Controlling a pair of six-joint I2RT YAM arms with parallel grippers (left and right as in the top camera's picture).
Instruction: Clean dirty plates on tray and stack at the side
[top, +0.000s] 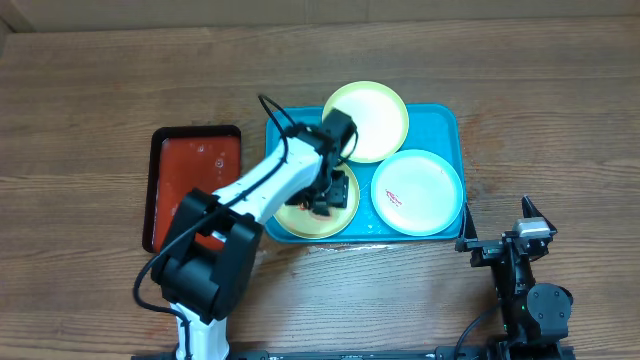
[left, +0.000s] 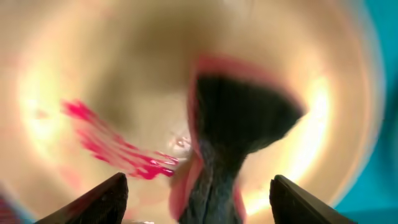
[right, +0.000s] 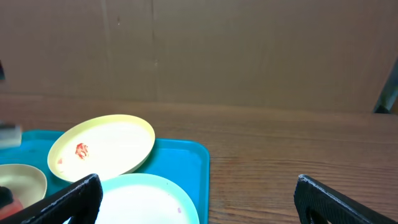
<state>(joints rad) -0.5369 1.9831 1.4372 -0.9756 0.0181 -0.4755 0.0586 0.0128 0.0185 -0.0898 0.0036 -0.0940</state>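
Note:
Next, my right gripper closes on the rim of the yellow-green plate (top: 354, 178) (right: 43, 174) under my left gripper, near the back plate, to steady it for wiping.
The turquoise tray (top: 445, 120) holds three plates. A yellow-green plate (top: 375, 115) lies at its back, a pale blue plate (top: 417, 192) with a small red mark at the front right, and a second yellow-green plate (top: 295, 222) at the front left. My left gripper (top: 325, 200) hangs low over that front-left plate. In the left wrist view its fingers (left: 198, 186) stand apart around a pink sponge with a dark scouring side (left: 239, 118) lying on the plate, beside red smears (left: 118, 149). My right gripper (top: 497, 222) is open and empty beside the tray's right edge.
A smaller black-rimmed red tray (top: 200, 165) lies left of the turquoise one. The right wrist view shows the back plate (right: 106, 144) with a red spot, the pale blue plate (right: 143, 199), the tray corner (right: 186, 162) and bare wooden table (right: 298, 162) to the right.

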